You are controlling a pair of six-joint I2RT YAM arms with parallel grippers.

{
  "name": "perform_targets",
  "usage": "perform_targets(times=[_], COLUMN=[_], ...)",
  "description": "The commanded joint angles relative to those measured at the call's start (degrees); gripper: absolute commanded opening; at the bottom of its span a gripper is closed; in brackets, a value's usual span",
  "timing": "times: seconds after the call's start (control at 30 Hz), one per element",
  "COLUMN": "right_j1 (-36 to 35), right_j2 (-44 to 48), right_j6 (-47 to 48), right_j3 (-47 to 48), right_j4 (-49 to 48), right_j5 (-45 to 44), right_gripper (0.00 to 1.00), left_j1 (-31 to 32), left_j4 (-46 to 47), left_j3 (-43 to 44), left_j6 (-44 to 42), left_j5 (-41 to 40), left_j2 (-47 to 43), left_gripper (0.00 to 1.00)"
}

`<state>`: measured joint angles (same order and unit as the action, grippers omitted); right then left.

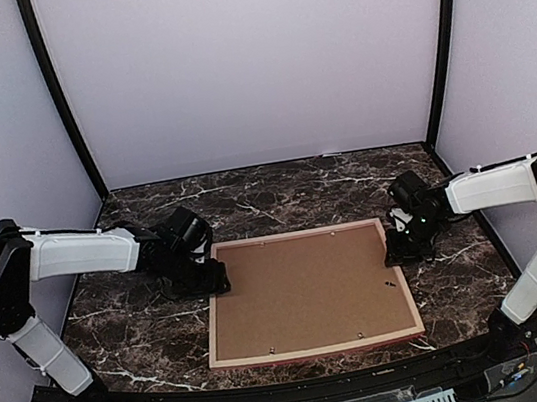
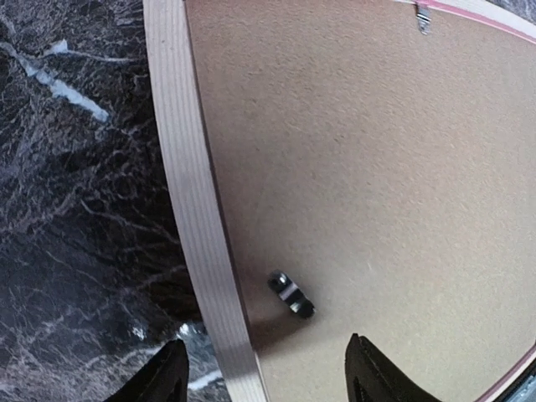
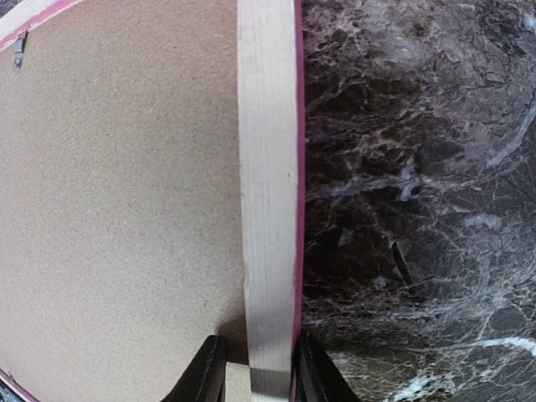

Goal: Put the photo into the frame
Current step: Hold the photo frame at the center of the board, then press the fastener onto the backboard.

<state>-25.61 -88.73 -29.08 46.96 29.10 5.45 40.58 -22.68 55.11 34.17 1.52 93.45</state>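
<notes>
The metal tab slants short of the rail under my left gripper. My left gripper will pinch the tab square against the rail (image 2: 228, 320) before it clamps the rail.
The frame (image 1: 316, 351), pale wood with pink edges, lies flat in the middle of the table with a brown backing board (image 1: 307, 291) filling it. The photo is hidden. My left gripper (image 1: 218, 281) stands open over the frame's left rail (image 2: 193, 193), one finger outside above the table, the other above the board (image 2: 360, 167) near a small black piece with a silver band (image 2: 291, 294). In the left wrist view that gripper (image 2: 264, 352) touches nothing. My right gripper (image 1: 395, 255) is shut on the frame's right rail (image 3: 268, 167), and in the right wrist view its (image 3: 260, 343) fingers press both sides.
The dark marble table (image 1: 278, 199) lies bare behind the frame and at both sides. White walls with black corner posts (image 1: 61, 100) close the back. Small metal tabs (image 1: 388, 285) sit along the board's edges.
</notes>
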Motion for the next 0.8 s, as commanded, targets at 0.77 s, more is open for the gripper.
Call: perform_targets(times=[0.77], right_j1=[-0.32], right_j2=[-1.45], right_j6=[1.04], right_j3=[-1.27], right_j4=[-2.77], right_j5=[0.76], right_gripper=[0.28], left_j1=[-1.28], left_j4=[-2.17], left_j3=[2.39], left_j6=[-2.53], left_j5=[-3.15], left_j2=[5.58], left_gripper=[0.34])
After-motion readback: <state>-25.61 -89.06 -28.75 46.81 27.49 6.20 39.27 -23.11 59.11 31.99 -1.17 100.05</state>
